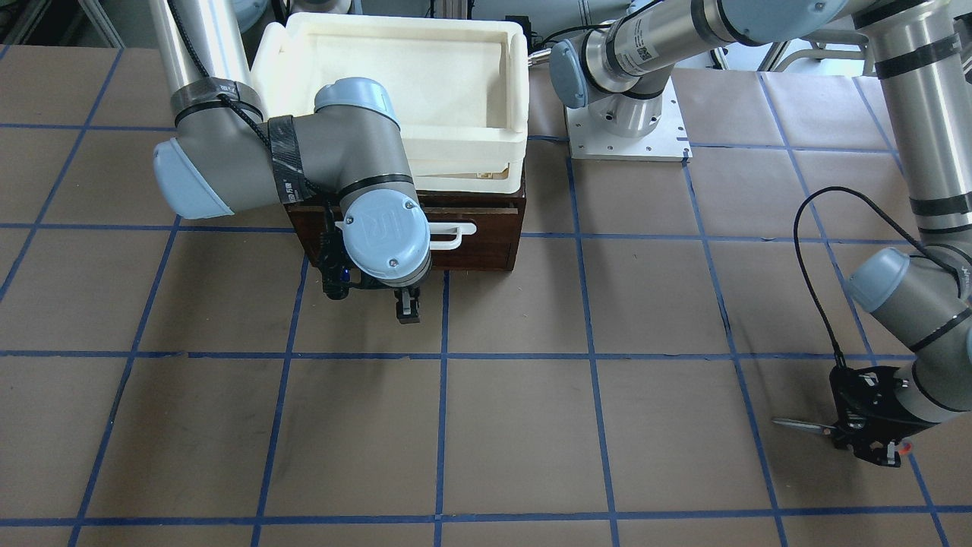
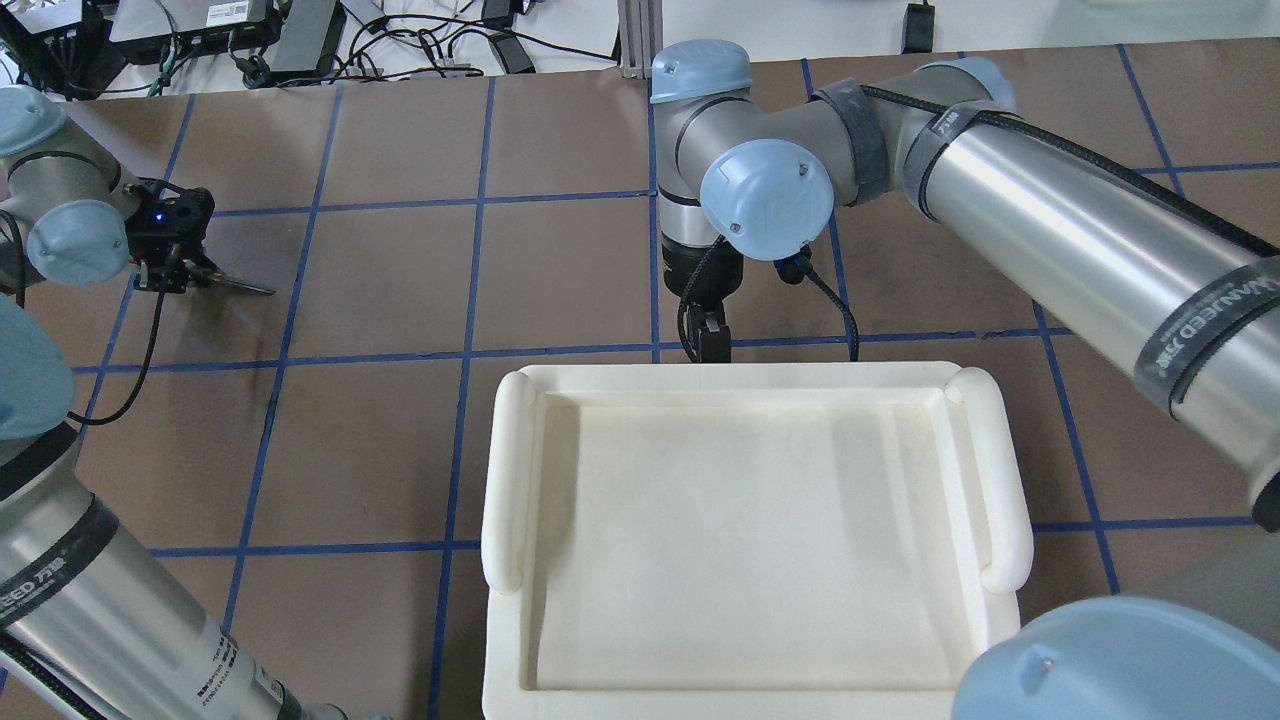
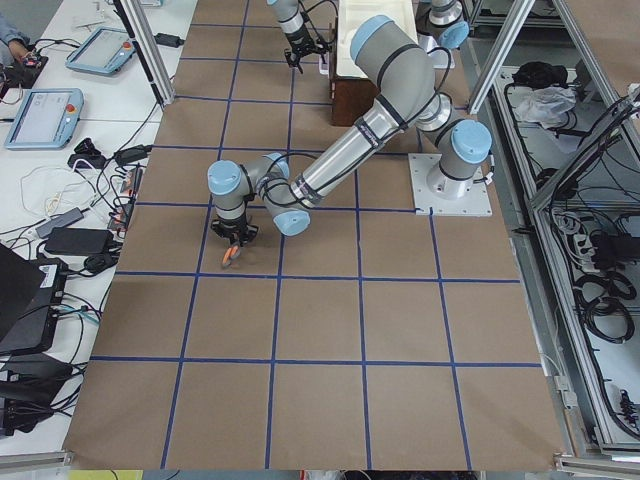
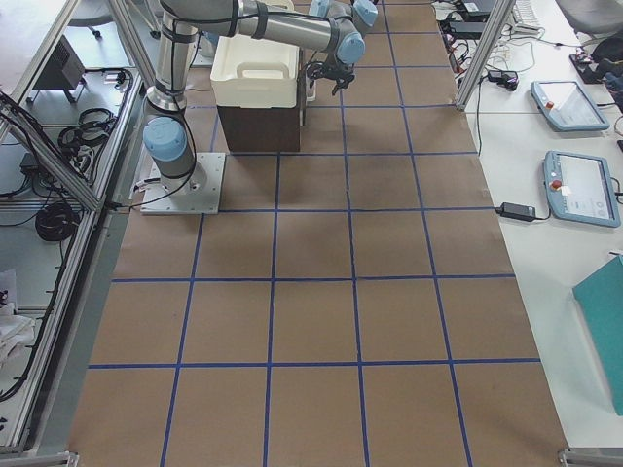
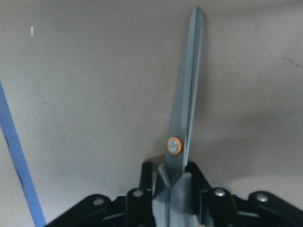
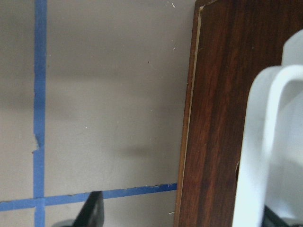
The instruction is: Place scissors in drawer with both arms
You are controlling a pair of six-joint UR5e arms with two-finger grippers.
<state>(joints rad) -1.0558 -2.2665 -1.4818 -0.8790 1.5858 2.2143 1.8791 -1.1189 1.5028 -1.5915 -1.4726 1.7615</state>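
The scissors sit on edge in my left gripper; next I open it, lay them flat, then grip both grey shanks [image 5: 175, 196] behind the pivot.
My left gripper [image 1: 862, 441] is shut on the scissors [image 1: 797, 425] at the far end of the table on my left, low over the paper. In the left wrist view the slim grey blades [image 5: 187, 94] point away from the closed fingers [image 5: 199, 189], with the orange-ringed pivot just ahead of them. The dark brown drawer [image 1: 486, 247] looks closed, with its white bar handle [image 1: 454, 232] on the front. My right gripper [image 1: 408, 310] is open just in front of the drawer. The right wrist view shows the handle [image 6: 258, 156] close ahead, between the spread fingers [image 6: 92, 213].
A cream-white plastic tray [image 1: 471, 152] sits on top of the drawer cabinet and hides it from overhead [image 2: 510, 470]. Brown paper with blue tape lines covers the table. The left arm's base plate [image 1: 626, 129] stands beside the cabinet.
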